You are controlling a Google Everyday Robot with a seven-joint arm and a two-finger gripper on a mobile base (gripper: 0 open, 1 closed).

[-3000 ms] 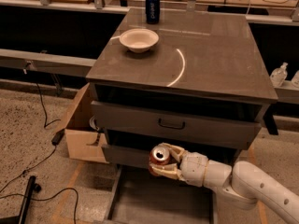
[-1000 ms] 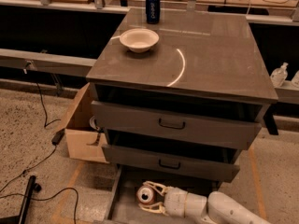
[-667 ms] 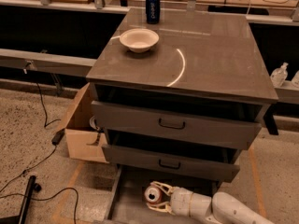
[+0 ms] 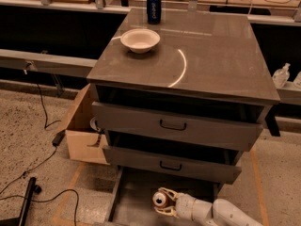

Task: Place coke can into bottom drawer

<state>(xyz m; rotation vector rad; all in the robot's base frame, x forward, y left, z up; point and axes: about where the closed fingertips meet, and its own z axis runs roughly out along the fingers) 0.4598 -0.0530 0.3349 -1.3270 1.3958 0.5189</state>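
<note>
I need to release the coke can on the bottom drawer's grey bottom (image 4: 163,196), just below the lower black handle.
The coke can (image 4: 160,200) shows its silver top and red-orange side low in the camera view, inside the pulled-out bottom drawer (image 4: 131,194). My gripper (image 4: 164,202), at the end of a white arm coming in from the lower right, is shut on the can and holds it just above the drawer's grey floor. The drawer's thin left rail (image 4: 114,196) runs beside it. The two upper drawers with black handles stand partly pulled out above.
A dark blue can (image 4: 154,7) and a white bowl (image 4: 140,40) stand on the cabinet top (image 4: 211,55). A cardboard box (image 4: 83,131) sits on the floor left of the cabinet. Black cables (image 4: 42,159) lie on the floor at left.
The arm has lowered the can from in front of the middle drawer down into the bottom drawer. In the last second it shifted slightly right.
</note>
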